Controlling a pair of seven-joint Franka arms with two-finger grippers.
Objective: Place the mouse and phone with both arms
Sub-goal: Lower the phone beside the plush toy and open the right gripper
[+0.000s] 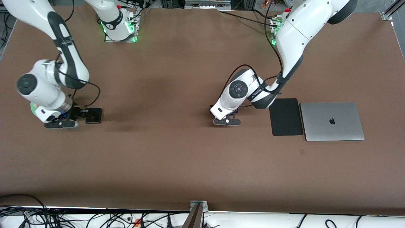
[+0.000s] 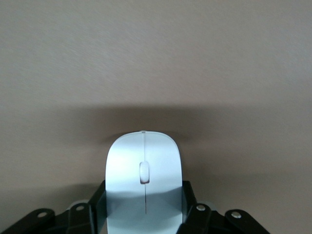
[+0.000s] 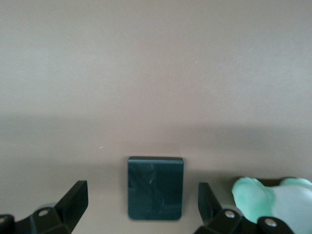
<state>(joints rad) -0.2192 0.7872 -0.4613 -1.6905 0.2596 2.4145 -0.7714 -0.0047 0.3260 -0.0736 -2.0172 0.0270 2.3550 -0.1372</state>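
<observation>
The white mouse will go down on the middle of the black mat (image 1: 287,116) beside the laptop, set there by my left gripper.
The white mouse (image 2: 143,161) sits between the fingers of my left gripper (image 2: 143,196), which press on its two sides low over the brown table. In the front view the left gripper (image 1: 226,118) is near the table's middle and hides the mouse. The black phone (image 1: 94,115) lies flat on the table toward the right arm's end. My right gripper (image 1: 84,114) is above the phone. In the right wrist view the phone (image 3: 155,187) lies between the right gripper's (image 3: 142,190) open fingers, with a gap on each side.
A large flat black mat (image 1: 286,116) and a closed silver laptop (image 1: 332,121) lie side by side toward the left arm's end, the mat close to the left arm's wrist. Cables run along the table's front edge (image 1: 95,218).
</observation>
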